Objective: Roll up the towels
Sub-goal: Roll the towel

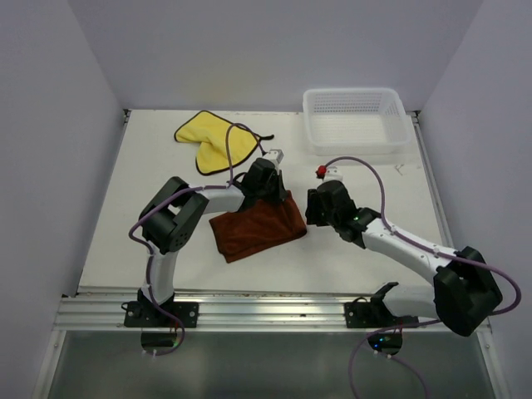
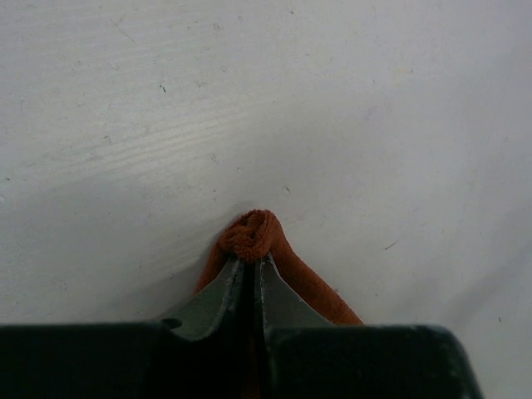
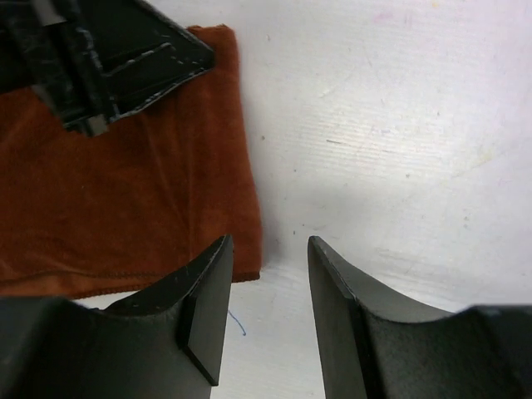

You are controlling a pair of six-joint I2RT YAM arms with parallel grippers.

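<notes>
Next, my right gripper pinches that near corner (image 1: 302,233) of the brown towel before rolling, as it lies loose while the towel's far corner bunches in my left gripper.
The rust-brown towel (image 1: 256,226) lies folded flat in the middle of the table. My left gripper (image 1: 274,198) is shut on its far right corner; in the left wrist view a bunched knot of the brown towel (image 2: 252,235) pokes out past the closed tips of the left gripper (image 2: 252,259). My right gripper (image 1: 310,209) stands open just right of the towel, holding nothing. In the right wrist view the brown towel (image 3: 133,208) fills the left side, and the right gripper (image 3: 270,245) frames bare table beside its near corner. The yellow towel (image 1: 214,139) lies crumpled at the back left.
A white mesh basket (image 1: 356,120) stands at the back right. A small white and red piece (image 1: 329,173) is part of the right gripper's camera mount. A loose blue thread (image 3: 239,324) lies by the right fingers. Walls close in on both sides.
</notes>
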